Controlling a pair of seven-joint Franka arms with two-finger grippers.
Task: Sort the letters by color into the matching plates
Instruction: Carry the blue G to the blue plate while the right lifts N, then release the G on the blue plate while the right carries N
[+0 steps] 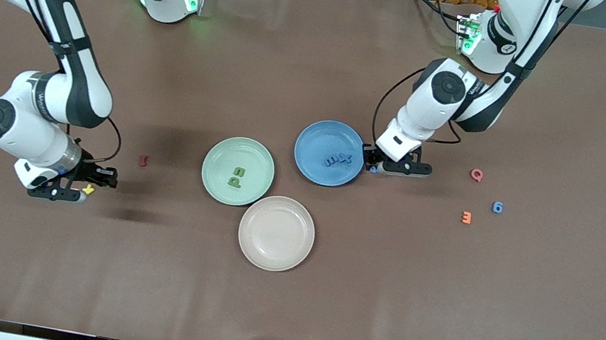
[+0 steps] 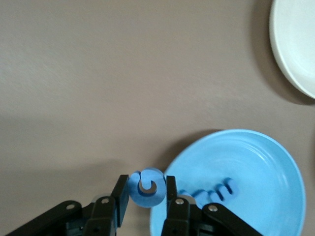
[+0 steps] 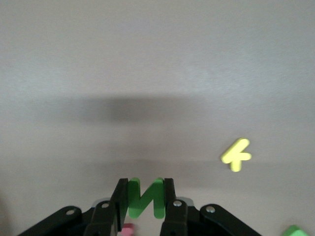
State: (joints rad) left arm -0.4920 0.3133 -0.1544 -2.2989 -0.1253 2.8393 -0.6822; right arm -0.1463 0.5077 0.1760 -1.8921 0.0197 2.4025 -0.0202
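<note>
My right gripper will place the green letter N on the mint green plate [image 1: 230, 171], next to the letter that is farther from the beige plate. The N is now low over the table.
The blue plate [image 1: 329, 153] holds several blue letters [image 1: 338, 159]. My left gripper [image 1: 372, 167] is low beside this plate's rim, on the side toward the left arm's end, shut on a curled blue letter [image 2: 147, 188]; the plate [image 2: 256, 162] lies just past it. Nearer the front camera, the mint green plate [image 1: 237, 171] carries two green letters [image 1: 236, 177]. My right gripper [image 1: 84, 192] hovers low over the table toward the right arm's end, shut on a green letter N [image 3: 145, 196]. A blue 6 [image 1: 497, 207] lies loose toward the left arm's end.
A beige plate [image 1: 276, 233] sits nearest the front camera, touching the green one. A yellow letter [image 1: 88, 189] lies by my right gripper, a dark red one [image 1: 143, 160] between it and the green plate. A pink Q [image 1: 476, 174] and an orange 3 [image 1: 466, 217] flank the blue 6.
</note>
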